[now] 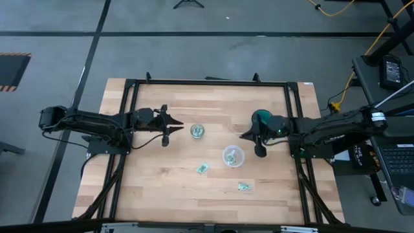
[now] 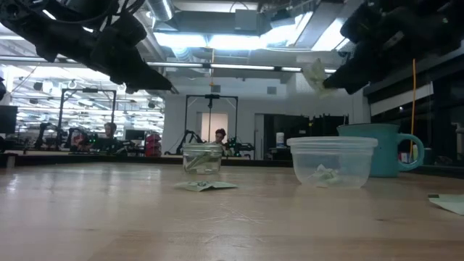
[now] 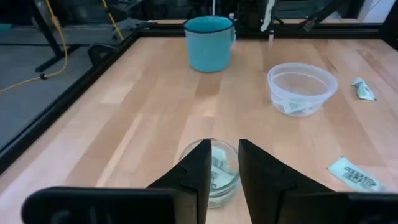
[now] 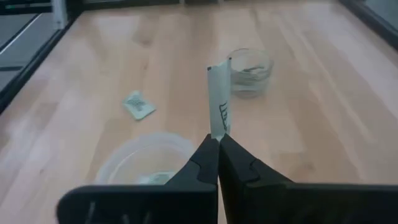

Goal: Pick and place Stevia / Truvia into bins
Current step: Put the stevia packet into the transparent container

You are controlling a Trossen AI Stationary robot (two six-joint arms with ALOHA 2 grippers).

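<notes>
Next, my right gripper drops the Stevia packet inside the wide clear plastic cup (image 1: 233, 156) (image 4: 152, 175), on top of the packets in it.
A light green and white Stevia packet (image 4: 217, 99) sticks out of my shut right gripper (image 4: 219, 138), high above the table near the wide clear plastic cup (image 1: 233, 156), which holds packets. My left gripper (image 3: 224, 152) is open and touches nothing; it hovers just left of the small glass jar (image 1: 197, 131), which also holds packets. Two more packets lie flat on the table, one (image 1: 202, 168) near the cup and one (image 1: 244, 186) toward the near edge. In the low view the held packet (image 2: 315, 75) hangs over the cup's (image 2: 332, 161) left rim. My right gripper pinches the packet by one short end (image 4: 217, 130) between its two fingertips. The fingers slant down from the table's right side. The packet stands out beyond the fingertips, lifted clear of the table and the cup.
A teal mug (image 1: 261, 118) stands just behind my right gripper, toward the far edge. A black frame (image 1: 207, 82) runs round the wooden table. Bare wood lies along the near and left parts of the table.
</notes>
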